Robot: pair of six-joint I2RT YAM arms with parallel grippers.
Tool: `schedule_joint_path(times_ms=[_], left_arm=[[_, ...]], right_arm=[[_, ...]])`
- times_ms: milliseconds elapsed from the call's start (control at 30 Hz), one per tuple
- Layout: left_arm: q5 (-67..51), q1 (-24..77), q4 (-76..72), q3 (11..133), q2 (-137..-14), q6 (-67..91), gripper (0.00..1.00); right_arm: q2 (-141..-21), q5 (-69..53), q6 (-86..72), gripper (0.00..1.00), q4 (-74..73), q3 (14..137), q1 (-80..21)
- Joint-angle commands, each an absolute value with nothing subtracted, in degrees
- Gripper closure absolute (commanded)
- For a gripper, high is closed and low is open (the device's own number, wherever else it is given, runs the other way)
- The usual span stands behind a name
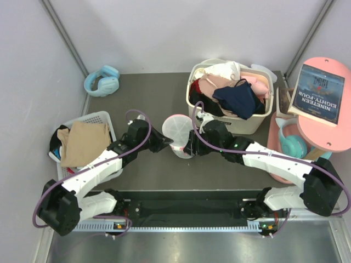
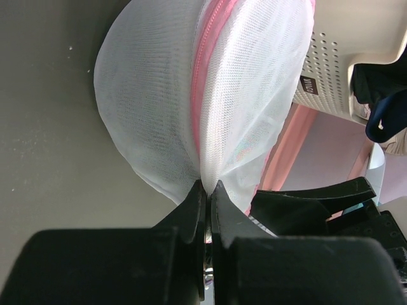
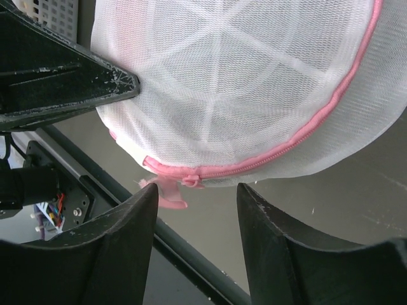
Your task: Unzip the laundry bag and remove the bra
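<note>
My left gripper pinches a fold of mesh beside the zipper, so it should open and grip closer to the pink zipper (image 2: 200, 105) while my right gripper steadies the bag.
The laundry bag (image 1: 178, 130), a round white mesh pouch with pink zipper trim, is held up above the dark table between my two grippers. My left gripper (image 1: 164, 143) is shut on a fold of its mesh at the lower rim (image 2: 207, 185). My right gripper (image 1: 190, 148) is open, and its fingertips (image 3: 145, 202) straddle the pink zipper pull (image 3: 191, 181) and its pink tab (image 3: 166, 196) without touching them. The zipper (image 3: 305, 130) looks closed. No black bra shows through the mesh. Black fabric (image 1: 204, 103) lies in the basket; I cannot tell whether it is the bra.
A cream plastic basket (image 1: 258, 123) full of pink, white and navy clothes stands just behind the bag. A white tray (image 1: 101, 116) with tan cloth is at the left. Blue headphones (image 1: 102, 81) lie at the back left. A pink side table (image 1: 329, 137) with a book is at the right.
</note>
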State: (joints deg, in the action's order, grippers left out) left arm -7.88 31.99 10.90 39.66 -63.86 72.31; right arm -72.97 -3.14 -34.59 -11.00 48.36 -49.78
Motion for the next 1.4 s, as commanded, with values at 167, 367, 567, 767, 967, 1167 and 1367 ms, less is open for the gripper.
schedule_joint_path(times_ms=[167, 367, 567, 767, 967, 1167, 1367], left_arm=[[-6.06, 32.17, 11.78, 42.36, -61.79, 72.25, 1.00], [-5.71, 32.25, 11.95, 42.36, -61.52, 71.90, 1.00], [-3.87, 31.82, 12.92, 42.45, -61.70, 69.00, 1.00], [-3.87, 31.12, 13.88, 43.68, -61.88, 65.31, 1.00], [-5.70, 30.32, 12.14, 43.33, -62.05, 62.94, 1.00], [-9.93, 28.83, 9.84, 46.14, -66.78, 56.71, 1.00], [-11.60, 22.95, 10.54, 50.53, -72.06, 52.39, 0.85]], right_arm=[[-74.79, -3.69, -34.72, 0.61, -6.86, 51.59, -50.27], [-73.92, -3.69, -34.72, 0.81, -6.33, 50.54, -49.92], [-71.46, -2.20, -34.98, 1.00, -7.82, 48.52, -48.96], [-68.91, -1.14, -34.54, 1.00, -7.91, 46.06, -45.98], [-68.55, -1.41, -33.31, 1.00, -7.03, 44.39, -43.25], [-70.93, -2.46, -29.98, 1.00, -7.73, 45.35, -43.15], [-71.10, -7.55, -25.93, 1.00, -9.05, 47.99, -45.35]])
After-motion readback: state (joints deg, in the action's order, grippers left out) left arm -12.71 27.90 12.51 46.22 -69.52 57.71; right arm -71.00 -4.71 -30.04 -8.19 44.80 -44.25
